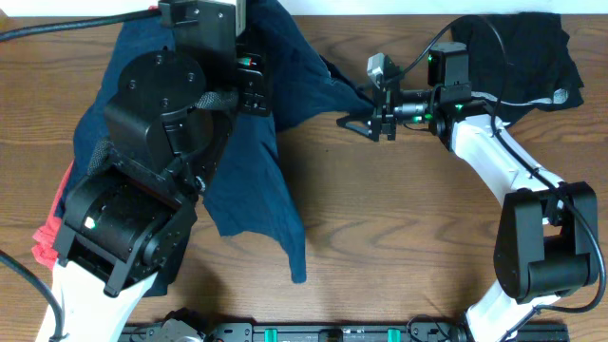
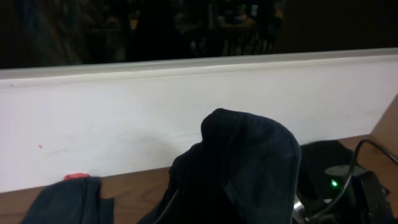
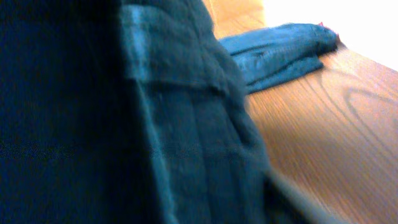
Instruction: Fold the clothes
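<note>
Next, my left gripper releases the far corner of the navy shorts on the wood (image 1: 274, 32) near the white wall, next to the folded navy cloth.
A pair of dark navy shorts (image 1: 252, 180) is spread and partly lifted over the left half of the table. My left gripper (image 1: 255, 87) sits at its upper middle, and a bunch of the fabric (image 2: 249, 168) rises in front of its camera. The fingers are hidden by cloth and appear shut on it. My right gripper (image 1: 353, 121) points left at the shorts' right corner. Navy cloth (image 3: 124, 124) fills its view, so it is shut on that edge. A black garment (image 1: 527, 47) lies at the far right. A coral-red garment (image 1: 47, 242) shows under my left arm.
The white wall (image 2: 124, 112) runs along the table's far edge. Folded navy cloth (image 3: 280, 53) lies further off on the wood. My right arm's base (image 1: 430, 332) stands at the front right. A black rail (image 1: 313, 332) runs along the front edge.
</note>
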Robot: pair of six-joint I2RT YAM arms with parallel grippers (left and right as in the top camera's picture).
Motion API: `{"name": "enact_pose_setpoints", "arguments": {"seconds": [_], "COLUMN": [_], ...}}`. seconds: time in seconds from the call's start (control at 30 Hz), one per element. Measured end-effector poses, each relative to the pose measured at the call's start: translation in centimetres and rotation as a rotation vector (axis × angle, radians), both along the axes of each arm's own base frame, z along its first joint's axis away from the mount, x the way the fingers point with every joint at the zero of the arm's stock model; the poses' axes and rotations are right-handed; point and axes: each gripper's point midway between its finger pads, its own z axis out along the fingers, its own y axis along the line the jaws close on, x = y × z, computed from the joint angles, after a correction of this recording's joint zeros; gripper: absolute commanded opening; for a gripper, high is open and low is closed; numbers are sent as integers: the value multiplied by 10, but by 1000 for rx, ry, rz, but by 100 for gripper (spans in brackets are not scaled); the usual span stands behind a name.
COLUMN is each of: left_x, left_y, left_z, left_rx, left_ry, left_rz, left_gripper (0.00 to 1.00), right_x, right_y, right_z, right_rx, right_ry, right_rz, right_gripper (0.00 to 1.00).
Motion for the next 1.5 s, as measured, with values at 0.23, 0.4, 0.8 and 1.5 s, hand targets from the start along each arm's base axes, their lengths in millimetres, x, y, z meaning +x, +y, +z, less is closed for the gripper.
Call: {"name": "enact_pose_setpoints", "arguments": {"seconds": [0.23,0.4,0.8,1.5], "left_x": [4,10,16,-65], "left_y": [5,9,48,25], "left_z": [-8,-13,-23,-36], "left_rx": [24,41,60,94], "left_ry": [23,33,73,166], "left_rz": [38,81,223,11], "left_gripper": [6,6,6,6], "right_x": [30,46,5,-181], "right_y": [-15,-41,-119,-173], "right_z": [-19,-1,155,287], "right_rx": [-125,-155,-117,-57], "right_ry": [61,46,-231,-562], "right_rz": [-206,-349,-645,-1041], "right_gripper": [1,1,1,1]}}
